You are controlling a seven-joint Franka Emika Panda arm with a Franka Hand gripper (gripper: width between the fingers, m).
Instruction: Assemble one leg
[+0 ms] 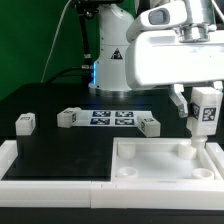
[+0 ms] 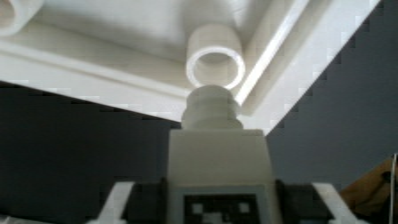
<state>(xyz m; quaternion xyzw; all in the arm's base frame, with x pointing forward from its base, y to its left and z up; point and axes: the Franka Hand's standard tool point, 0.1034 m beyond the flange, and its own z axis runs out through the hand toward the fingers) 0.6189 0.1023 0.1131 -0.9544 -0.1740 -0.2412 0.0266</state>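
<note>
The robot's gripper will release the leg, standing upright in the white tabletop's front corner socket (image 1: 205,174) (image 2: 217,69), just below the leg's threaded tip.
My gripper (image 1: 201,112) is shut on a leg (image 1: 204,110), a small white block with marker tags, and holds it upright at the exterior view's right. The leg's threaded tip (image 1: 196,148) points down at the near right corner socket of the large white tray-like tabletop (image 1: 160,170). In the wrist view the leg (image 2: 217,160) stands between my fingers (image 2: 118,200), its tip just short of the round socket (image 2: 215,68). Three more legs lie on the black table: one at the left (image 1: 25,122), one in the middle (image 1: 69,117), one further right (image 1: 149,126).
The marker board (image 1: 111,118) lies flat at the table's middle back. A low white frame (image 1: 50,165) borders the front left. The robot's base (image 1: 112,60) stands behind, with black cables at the back left.
</note>
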